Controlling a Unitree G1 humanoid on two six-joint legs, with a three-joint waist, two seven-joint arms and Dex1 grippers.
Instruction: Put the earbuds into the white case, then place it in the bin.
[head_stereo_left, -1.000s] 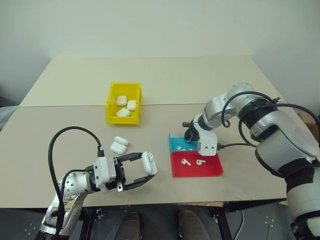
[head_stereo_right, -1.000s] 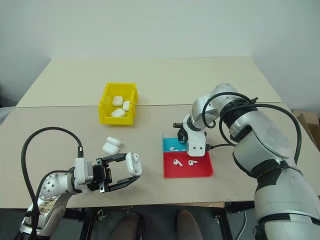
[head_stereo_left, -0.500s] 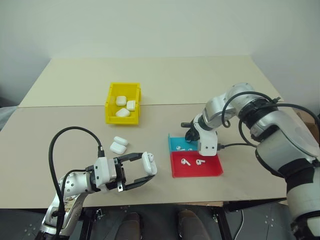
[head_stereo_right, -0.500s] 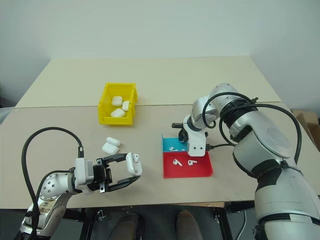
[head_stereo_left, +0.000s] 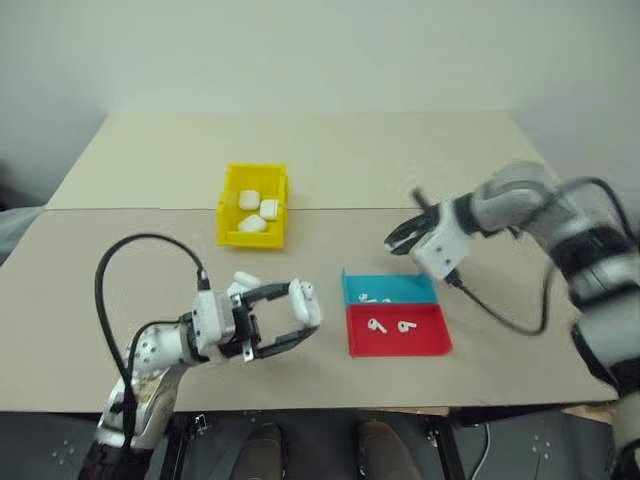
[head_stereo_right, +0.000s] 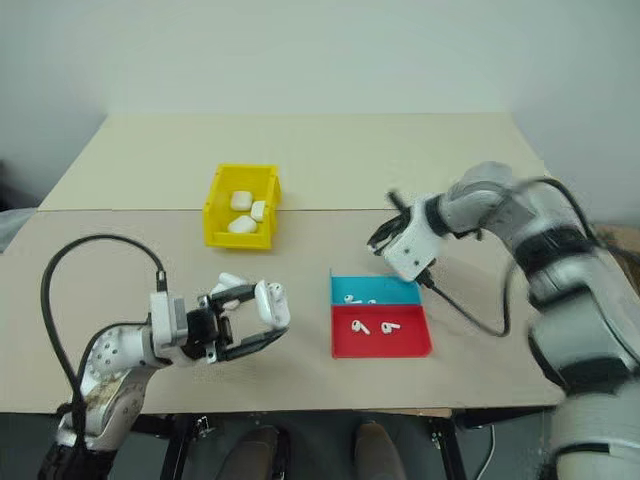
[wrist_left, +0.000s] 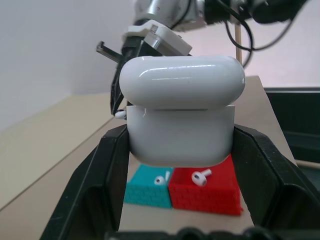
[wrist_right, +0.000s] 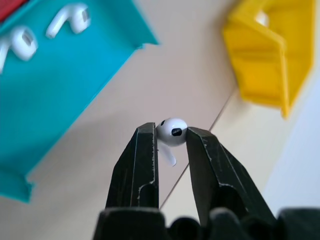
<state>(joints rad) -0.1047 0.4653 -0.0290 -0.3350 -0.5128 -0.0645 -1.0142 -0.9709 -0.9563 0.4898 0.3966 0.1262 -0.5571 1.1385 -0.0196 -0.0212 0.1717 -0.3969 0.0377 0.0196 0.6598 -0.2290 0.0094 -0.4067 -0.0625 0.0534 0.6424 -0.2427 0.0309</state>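
Next, I release the right gripper's earbud in the left gripper's white case, above the teal tray's back corner (head_stereo_left: 350, 251).
My left gripper (head_stereo_left: 300, 316) is shut on a white case (head_stereo_left: 304, 301) and holds it above the table's front left. Up close, the case (wrist_left: 182, 115) sits upright between the black fingers (wrist_left: 102, 175), its lid open and tipped back toward the wrist camera. My right gripper (head_stereo_left: 398, 241) hovers above and behind the teal tray (head_stereo_left: 418, 290), shut on one earbud (wrist_right: 172, 131), pinched by its head with the stem hanging. More earbuds lie in the teal tray (head_stereo_left: 365, 297) and in the red tray (head_stereo_left: 376, 325). The yellow bin (head_stereo_left: 250, 240) stands at the back left with three cases (head_stereo_left: 252, 224) inside.
Two loose white cases (head_stereo_left: 242, 283) lie on the table just behind my left gripper. The red tray (head_stereo_left: 430, 342) adjoins the teal one on its near side. A black cable trails from my right wrist over the table right of the trays.
My right gripper has risen out of the teal tray with an earbud, moving up and to the right while its wrist rolled. My left gripper lifted the case slightly.
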